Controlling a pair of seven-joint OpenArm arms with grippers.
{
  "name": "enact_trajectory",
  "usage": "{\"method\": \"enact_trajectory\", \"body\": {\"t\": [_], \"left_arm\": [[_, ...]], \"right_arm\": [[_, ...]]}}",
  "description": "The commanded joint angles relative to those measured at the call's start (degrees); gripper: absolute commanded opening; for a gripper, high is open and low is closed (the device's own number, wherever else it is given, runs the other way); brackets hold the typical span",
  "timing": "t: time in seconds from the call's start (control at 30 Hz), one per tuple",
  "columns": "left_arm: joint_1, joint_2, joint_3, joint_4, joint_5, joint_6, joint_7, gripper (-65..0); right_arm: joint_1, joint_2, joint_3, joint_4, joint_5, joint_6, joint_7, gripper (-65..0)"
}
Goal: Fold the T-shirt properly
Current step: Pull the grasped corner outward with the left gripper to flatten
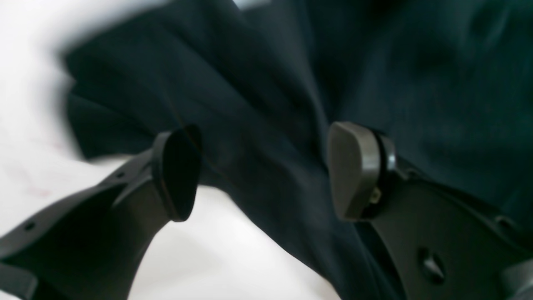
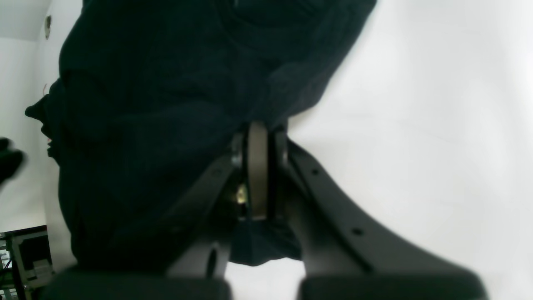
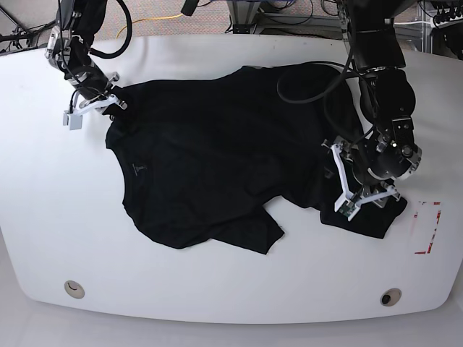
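I should close my left gripper on the folded-over part (image 3: 345, 167) (image 1: 265, 150) of the black T-shirt, at the end next to the red-marked rectangle.
The black T-shirt (image 3: 217, 152) lies spread and wrinkled on the white table (image 3: 58, 217), its neck label (image 3: 137, 168) towards the left. My right gripper (image 3: 114, 102) is at the shirt's upper left corner. The right wrist view shows it (image 2: 259, 133) shut on a fold of the shirt (image 2: 158, 104). My left gripper (image 3: 367, 204) hovers over the shirt's lower right part. In the left wrist view it (image 1: 266, 171) is open, its pads (image 1: 354, 171) wide apart, with the shirt's cloth (image 1: 258, 96) lying under and between them.
A red-marked rectangle (image 3: 428, 228) is on the table at the right, just past the shirt. Two round holes (image 3: 72, 288) (image 3: 391, 297) sit near the table's front edge. Cables and floor lie beyond the far edge (image 3: 181, 14).
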Motion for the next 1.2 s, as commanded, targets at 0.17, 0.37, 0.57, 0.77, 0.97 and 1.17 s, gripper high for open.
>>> {"method": "enact_trajectory", "body": {"t": [0.17, 0.37, 0.57, 0.77, 0.97, 1.17], "left_arm": [[-0.98, -1.71, -0.13, -1.21, 0.52, -0.06, 0.55, -21.0], [-0.98, -2.94, -0.13, -8.59, 0.79, -0.06, -5.69, -21.0], [-1.33, -3.12, -0.13, -14.31, 0.70, -0.06, -8.59, -21.0], [-3.09, -2.94, 0.05, -18.88, 0.79, -0.06, -9.73, -21.0], [-4.14, -2.94, 0.14, -22.57, 0.79, -0.06, -11.49, -21.4], [-3.88, -2.94, 0.14, -22.57, 0.87, -0.06, -13.43, -53.2]], "right_arm": [[0.26, 0.75, 0.24, 1.02, 0.81, 0.42, 0.88, -65.0], [0.44, 0.75, 0.15, 1.02, 0.81, 0.42, 0.88, -65.0], [0.44, 0.23, 0.15, 1.02, 0.81, 0.42, 0.88, -65.0], [0.26, 0.05, 0.15, 0.93, 0.81, 0.42, 0.88, -65.0], [0.35, -0.04, 0.15, 0.93, 0.81, 0.42, 0.88, -65.0], [0.52, -0.04, 0.15, 0.93, 0.81, 0.42, 0.88, -65.0]]}}
